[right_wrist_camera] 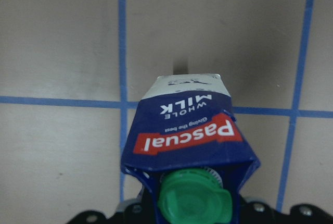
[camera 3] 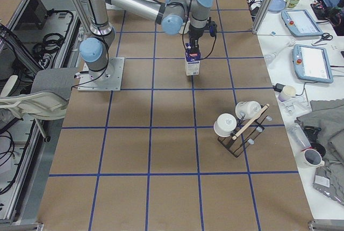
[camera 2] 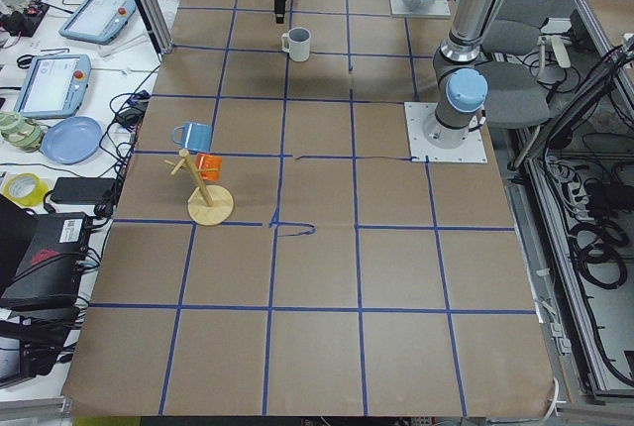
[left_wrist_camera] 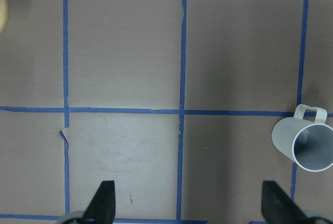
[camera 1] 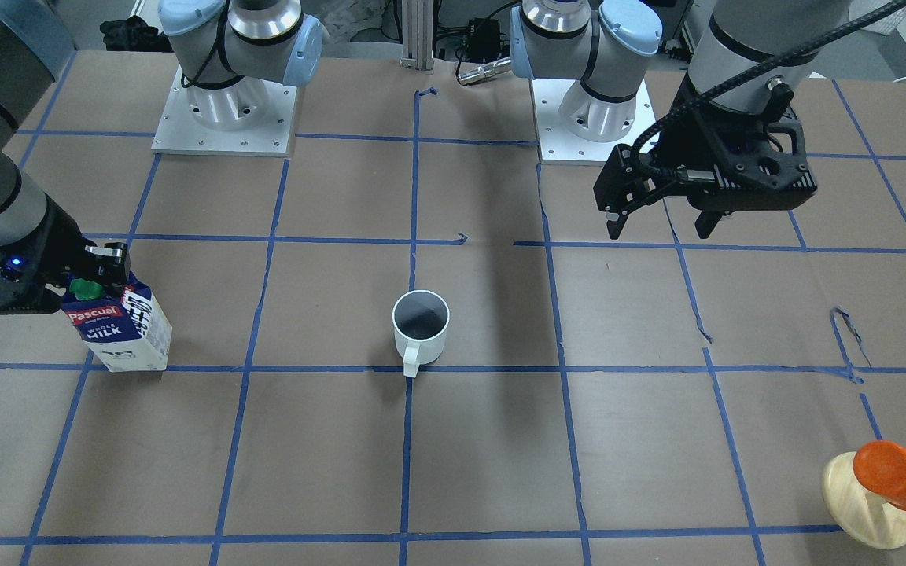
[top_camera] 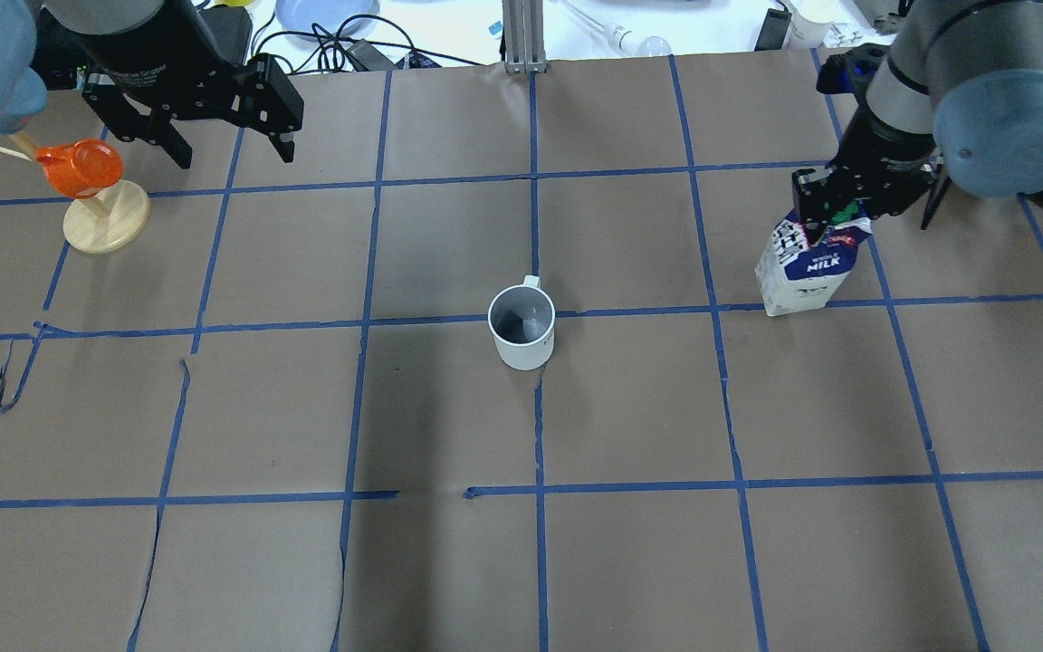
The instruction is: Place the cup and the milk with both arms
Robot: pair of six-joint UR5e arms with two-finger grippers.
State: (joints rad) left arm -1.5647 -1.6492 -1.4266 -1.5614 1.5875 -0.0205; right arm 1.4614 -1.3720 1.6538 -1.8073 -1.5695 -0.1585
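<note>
Next, my right gripper releases the milk on the table (camera 1: 356,353) close beside the white cup, along the blue tape line.
The cup (camera 1: 420,322) stands upright and alone near the table's middle, its handle toward the operators' side; it also shows in the overhead view (top_camera: 521,326) and at the right edge of the left wrist view (left_wrist_camera: 304,143). The milk (camera 1: 127,330) is a blue and white carton with a green cap, slightly tilted at the table's right side (top_camera: 807,267). My right gripper (camera 1: 93,283) is shut on the carton's gable top (right_wrist_camera: 184,130). My left gripper (camera 1: 659,230) is open and empty, hovering above the table well away from the cup (top_camera: 234,149).
A wooden stand (top_camera: 96,199) with an orange cup (camera 1: 885,487) sits on the robot's left, well away from the left gripper. A black rack with white cups (camera 3: 236,126) stands beyond the carton. The two arm bases (camera 1: 225,118) are at the robot's edge.
</note>
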